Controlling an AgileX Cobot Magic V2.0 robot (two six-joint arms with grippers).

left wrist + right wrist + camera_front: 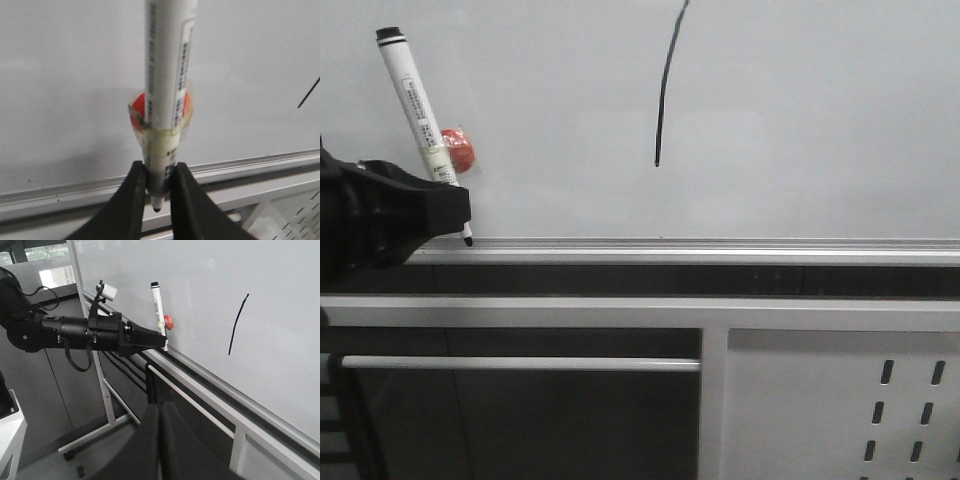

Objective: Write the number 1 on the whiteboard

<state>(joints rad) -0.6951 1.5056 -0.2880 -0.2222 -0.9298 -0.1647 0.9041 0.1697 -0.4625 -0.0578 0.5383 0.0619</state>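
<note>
The robot's left gripper needs to release the white marker pen against the whiteboard, with the pen's tip [450, 113] just above the silver edge strip. The pen now stands nearly upright by the board.
The whiteboard [800, 120] fills the upper part of the front view. On it is the number 1 [666, 85], a thin black, slightly curved stroke, which also shows in both wrist views [309, 93] [238, 325]. My left gripper [460, 210] [157, 172] is shut on the lower end of a white marker pen [415, 100] [167, 75]. The pen stands nearly upright, well left of the stroke, with its black tip down by the board's lower edge strip. A red round piece [461, 152] is taped to the pen. My right gripper [159, 410] is shut on nothing, away from the board.
A silver aluminium edge strip [720, 245] runs along the board's bottom. Below it are a horizontal bar [520, 364] and a grey metal panel with slotted holes [840, 400]. The board's stand frame [90, 440] reaches the floor.
</note>
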